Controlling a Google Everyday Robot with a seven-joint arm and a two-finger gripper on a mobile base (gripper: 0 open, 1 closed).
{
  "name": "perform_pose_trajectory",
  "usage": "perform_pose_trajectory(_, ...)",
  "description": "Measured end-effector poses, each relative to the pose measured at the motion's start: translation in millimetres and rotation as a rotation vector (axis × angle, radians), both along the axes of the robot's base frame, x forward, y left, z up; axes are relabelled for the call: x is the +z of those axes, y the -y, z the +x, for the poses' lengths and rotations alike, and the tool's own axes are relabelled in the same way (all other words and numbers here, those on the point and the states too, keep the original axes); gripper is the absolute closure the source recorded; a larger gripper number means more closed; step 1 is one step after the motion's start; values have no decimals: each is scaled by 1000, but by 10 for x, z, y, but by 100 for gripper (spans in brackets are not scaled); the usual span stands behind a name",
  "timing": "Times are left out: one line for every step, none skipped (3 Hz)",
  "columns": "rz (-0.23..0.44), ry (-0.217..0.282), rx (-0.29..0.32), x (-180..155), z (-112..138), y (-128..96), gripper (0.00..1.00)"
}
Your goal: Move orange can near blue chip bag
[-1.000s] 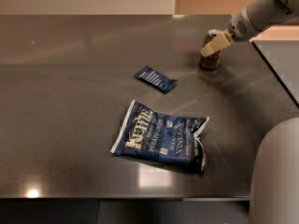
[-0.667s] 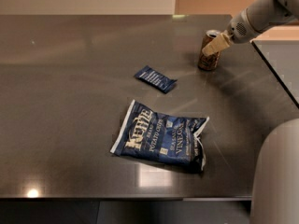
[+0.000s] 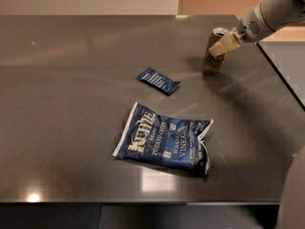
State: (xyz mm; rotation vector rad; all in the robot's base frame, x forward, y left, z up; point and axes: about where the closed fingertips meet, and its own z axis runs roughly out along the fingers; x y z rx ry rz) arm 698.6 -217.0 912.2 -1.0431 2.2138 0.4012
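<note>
I need to release the orange can just behind the blue chip bag's corner nearest my arm [image 3: 199, 115].
The orange can [image 3: 214, 51] is held just above the dark table [image 3: 71, 104] at the far right, silver top showing. My gripper [image 3: 224, 44] comes in from the upper right and is right at the can, its pale tip lying across the can's upper front. The blue chip bag [image 3: 164, 140] lies flat in the middle front of the table, white lettering up, well apart from the can and nearer the camera, to the can's left.
A small flat dark-blue packet [image 3: 158, 80] lies between the can and the chip bag. The table's right edge [image 3: 281, 75] runs close to the can. A pale rounded part of the robot [image 3: 293, 194] fills the lower right corner.
The gripper has shifted only slightly at the can, and more of the can's top and side shows now. The chip bag and the small packet have not moved.
</note>
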Motion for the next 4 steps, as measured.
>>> perform_pose_trajectory(-6, 11, 77, 174, -382, -60, 100)
perform_pose_trajectory(-7, 4, 158, 284, -863, -180, 100)
perform_pose_trajectory(-9, -23, 266, 272, -1480, -419, 100)
perform_pose_trajectory(-10, -42, 321, 217, -1779, -563, 100)
